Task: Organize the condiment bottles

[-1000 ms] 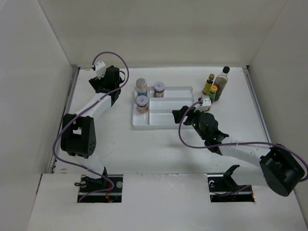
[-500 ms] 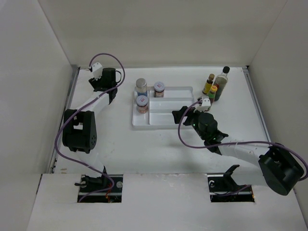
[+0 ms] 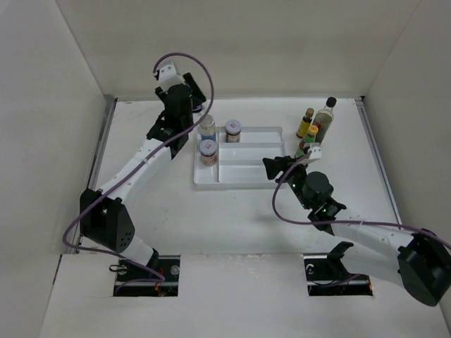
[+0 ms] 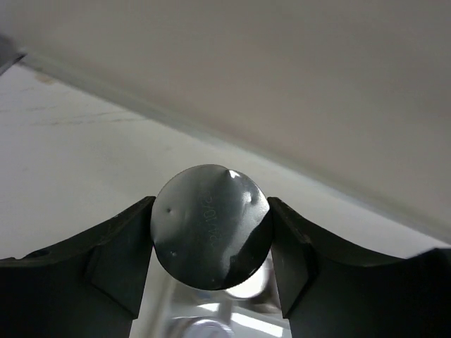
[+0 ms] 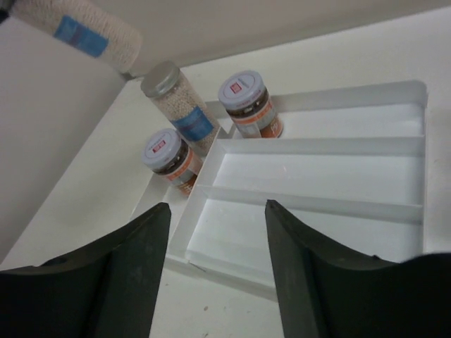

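Note:
My left gripper needs to let go of the grey-lidded jar in the white tray's back corner (image 3: 266, 134) nearest the yellow-capped bottles.
My left gripper (image 4: 211, 232) is shut on a grey-lidded jar (image 4: 211, 225); its round lid fills the gap between the fingers. That jar (image 5: 77, 32), with pale contents and a blue label, hangs tilted high above the back left of the white tray (image 3: 254, 172). In the tray stand a taller blue-labelled jar (image 3: 206, 127) and two reddish-labelled jars (image 3: 233, 130) (image 3: 208, 151). My right gripper (image 3: 273, 165) (image 5: 215, 218) is open and empty, just off the tray's front right corner. Two yellow-capped bottles (image 3: 306, 122) (image 3: 311, 135) and a dark black-capped bottle (image 3: 324, 118) stand at the back right.
The tray's long compartments (image 5: 317, 169) hold nothing but a reddish-labelled jar at the left end of the back one. Pale walls close the table in at the back and both sides. The left arm (image 3: 141, 158) stretches diagonally over the table's left part.
My left gripper shut on a jar at the back left, then lifted and swung right toward the tray. My right gripper shifted slightly right and its jaws narrowed.

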You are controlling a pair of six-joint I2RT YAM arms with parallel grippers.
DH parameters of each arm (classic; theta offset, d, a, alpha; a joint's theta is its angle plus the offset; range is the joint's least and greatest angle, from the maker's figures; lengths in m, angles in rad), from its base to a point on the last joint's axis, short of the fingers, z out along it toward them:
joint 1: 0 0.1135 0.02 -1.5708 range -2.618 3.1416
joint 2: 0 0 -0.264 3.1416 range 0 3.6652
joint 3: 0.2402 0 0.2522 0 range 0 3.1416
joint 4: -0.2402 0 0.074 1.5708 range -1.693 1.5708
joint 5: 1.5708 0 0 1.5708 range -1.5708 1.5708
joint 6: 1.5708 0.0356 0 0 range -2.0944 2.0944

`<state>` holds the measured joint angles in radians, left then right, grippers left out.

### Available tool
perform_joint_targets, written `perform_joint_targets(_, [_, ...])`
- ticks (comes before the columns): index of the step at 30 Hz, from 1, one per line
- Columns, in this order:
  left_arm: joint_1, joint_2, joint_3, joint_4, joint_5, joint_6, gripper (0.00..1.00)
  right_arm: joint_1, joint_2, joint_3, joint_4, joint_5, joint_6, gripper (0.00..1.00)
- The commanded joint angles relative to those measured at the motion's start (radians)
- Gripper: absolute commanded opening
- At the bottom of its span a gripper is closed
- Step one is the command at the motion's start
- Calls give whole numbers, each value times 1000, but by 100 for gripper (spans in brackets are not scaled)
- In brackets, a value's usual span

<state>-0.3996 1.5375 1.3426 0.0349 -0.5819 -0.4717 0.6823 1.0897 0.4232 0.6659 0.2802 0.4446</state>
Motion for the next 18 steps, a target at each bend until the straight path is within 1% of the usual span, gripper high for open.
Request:
perform_joint_targets(1, [-124,-40,108,169,63,19,41,10,-117,-41,109,36,-6,58])
perform_joint_targets(3, [-193,-10,136,190,71,39,40,10,-201,-78,132,71,-7,54])
perform_joint_targets(5, [-248,35,165,215,79,68,40,10,-276,-113,152,102,-6,54])
perform_joint_targets(7, [-296,90,196,224,96,84,40,7,-330,-144,167,131,3,56])
perform_joint_targets(8, [-314,122,211,226,108,87,40,-3,-364,-162,172,161,15,59])
perform_joint_targets(12, [-365,251,276,260,154,90,40,-45,-430,-201,156,246,43,63])
perform_joint_targets(18, [-374,459,429,249,165,97,40,-94,-445,-212,123,248,88,67])
